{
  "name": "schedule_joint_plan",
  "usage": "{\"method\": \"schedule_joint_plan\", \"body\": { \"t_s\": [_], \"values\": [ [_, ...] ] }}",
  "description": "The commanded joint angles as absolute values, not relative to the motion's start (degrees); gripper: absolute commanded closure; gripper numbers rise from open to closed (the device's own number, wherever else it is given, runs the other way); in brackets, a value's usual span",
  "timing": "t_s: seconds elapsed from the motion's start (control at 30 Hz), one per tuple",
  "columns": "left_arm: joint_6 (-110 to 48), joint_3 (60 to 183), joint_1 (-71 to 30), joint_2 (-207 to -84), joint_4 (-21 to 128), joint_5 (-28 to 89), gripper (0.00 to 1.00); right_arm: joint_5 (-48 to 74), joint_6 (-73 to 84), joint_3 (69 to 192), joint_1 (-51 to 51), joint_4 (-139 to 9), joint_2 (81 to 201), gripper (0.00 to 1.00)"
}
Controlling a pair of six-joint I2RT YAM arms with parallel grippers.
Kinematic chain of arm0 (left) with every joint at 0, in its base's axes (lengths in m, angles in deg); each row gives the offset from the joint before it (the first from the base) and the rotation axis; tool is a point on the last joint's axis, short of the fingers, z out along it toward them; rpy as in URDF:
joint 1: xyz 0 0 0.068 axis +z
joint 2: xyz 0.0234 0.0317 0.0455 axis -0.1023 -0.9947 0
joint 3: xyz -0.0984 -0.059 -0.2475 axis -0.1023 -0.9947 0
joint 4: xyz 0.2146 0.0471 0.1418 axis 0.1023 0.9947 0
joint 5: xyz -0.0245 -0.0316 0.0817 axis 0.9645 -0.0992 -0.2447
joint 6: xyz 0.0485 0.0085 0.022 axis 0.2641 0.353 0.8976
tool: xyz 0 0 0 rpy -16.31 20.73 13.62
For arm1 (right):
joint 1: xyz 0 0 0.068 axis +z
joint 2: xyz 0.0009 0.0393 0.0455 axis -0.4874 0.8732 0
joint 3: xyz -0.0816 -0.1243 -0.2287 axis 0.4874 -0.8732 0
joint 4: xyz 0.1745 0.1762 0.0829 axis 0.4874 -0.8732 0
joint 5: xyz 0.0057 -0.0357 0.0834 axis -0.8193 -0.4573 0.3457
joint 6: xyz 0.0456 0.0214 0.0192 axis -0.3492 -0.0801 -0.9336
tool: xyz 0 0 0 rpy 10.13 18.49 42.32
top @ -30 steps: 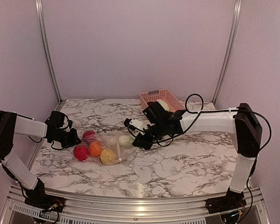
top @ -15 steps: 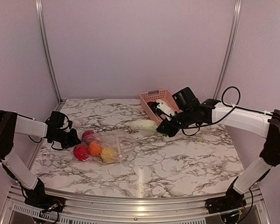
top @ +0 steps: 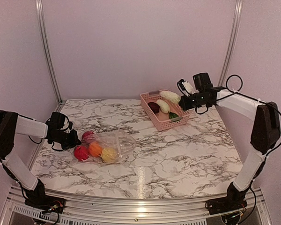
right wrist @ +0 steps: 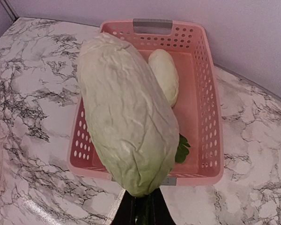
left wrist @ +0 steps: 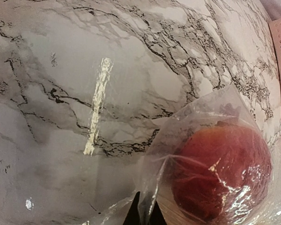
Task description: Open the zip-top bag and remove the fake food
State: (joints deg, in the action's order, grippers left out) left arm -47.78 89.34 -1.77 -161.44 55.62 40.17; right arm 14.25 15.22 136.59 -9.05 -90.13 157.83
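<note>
The robot's right gripper needs to release the white radish next to the pale oval piece, opposite the dark red piece [top: 168, 104] [right wrist: 190, 78]. The radish hangs over the pink basket now.
The clear zip-top bag [top: 113, 144] lies at the table's left, with red [top: 81, 153], orange [top: 95, 149], yellow [top: 109, 155] and dark red [top: 88, 136] fake food inside. My left gripper [top: 73, 139] is shut on the bag's left edge. The left wrist view shows plastic [left wrist: 196, 117] pinched in that gripper [left wrist: 144, 216] beside a red fruit [left wrist: 220, 173]. My right gripper [top: 181, 100] is shut on the stem end of a white radish with green leaves [top: 170, 96], held over the pink basket [top: 155, 123]. In the right wrist view the radish [right wrist: 126, 112] hangs from the gripper [right wrist: 143, 213].
The pink basket [right wrist: 207, 98] stands at the back right. It holds a pale oval piece [right wrist: 164, 77], a green leaf [right wrist: 181, 151] and a dark red piece [top: 153, 107]. Walls and metal posts close in the table's back and sides.
My right arm has carried the white radish from the bag's mouth to the right and back, to above the basket. The left gripper and the bag have stayed put.
</note>
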Motion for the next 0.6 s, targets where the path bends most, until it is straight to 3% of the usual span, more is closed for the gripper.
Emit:
{"method": "schedule_joint_plan", "body": {
  "t_s": [0.0, 0.57],
  "values": [
    [-47.96, 89.64, -1.33, -162.27, 56.15, 39.04, 1.0, 11.48, 12.88, 141.06, -12.15, -85.03, 163.56, 0.98],
    [-48.52, 88.97, -1.33, -161.77, 55.96, 38.44, 1.0, 6.02, 12.29, 161.25, -13.57, -82.4, 187.59, 0.97]
  ]
}}
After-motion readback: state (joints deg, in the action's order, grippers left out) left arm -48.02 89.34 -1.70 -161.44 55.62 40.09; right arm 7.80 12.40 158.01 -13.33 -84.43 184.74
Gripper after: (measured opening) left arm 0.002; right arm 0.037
